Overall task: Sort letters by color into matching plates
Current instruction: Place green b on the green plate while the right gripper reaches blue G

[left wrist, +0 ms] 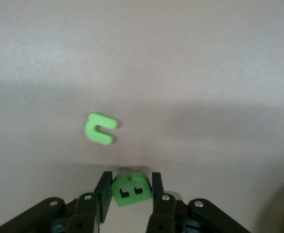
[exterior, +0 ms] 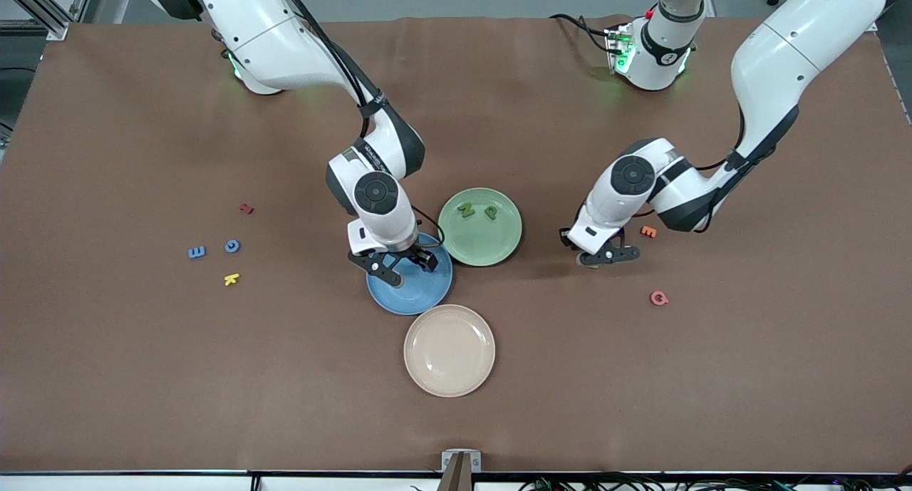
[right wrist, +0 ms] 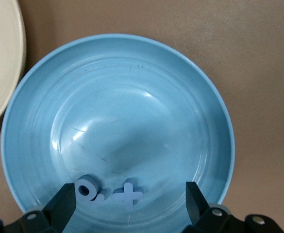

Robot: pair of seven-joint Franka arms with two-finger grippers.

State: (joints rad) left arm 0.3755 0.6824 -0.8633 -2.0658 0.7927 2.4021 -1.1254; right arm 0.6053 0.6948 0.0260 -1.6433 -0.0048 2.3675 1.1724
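The green letter B, now held low beside the green plate, will leave my left gripper in the green plate (exterior: 464,239), on the side nearest the blue plate.
My right gripper (exterior: 410,269) is open over the blue plate (exterior: 420,298). In the right wrist view its jaws (right wrist: 131,206) stand wide apart round two blue letters (right wrist: 88,190) (right wrist: 128,195) lying in the blue plate (right wrist: 117,97). My left gripper (exterior: 602,258) is low at the table beside the green plate (exterior: 499,249), toward the left arm's end. It (left wrist: 130,195) is shut on a green letter B (left wrist: 127,187). A green letter C (left wrist: 100,128) lies on the table just ahead of it. Two green letters (exterior: 466,210) (exterior: 491,212) lie in the green plate. Two blue letters (exterior: 197,252) (exterior: 232,246) lie toward the right arm's end.
A beige plate (exterior: 449,350) sits nearer the front camera than the blue plate and touches it. A yellow letter (exterior: 231,278) and a red letter (exterior: 246,208) lie by the loose blue ones. An orange letter (exterior: 648,231) and a pink letter (exterior: 659,298) lie near my left gripper.
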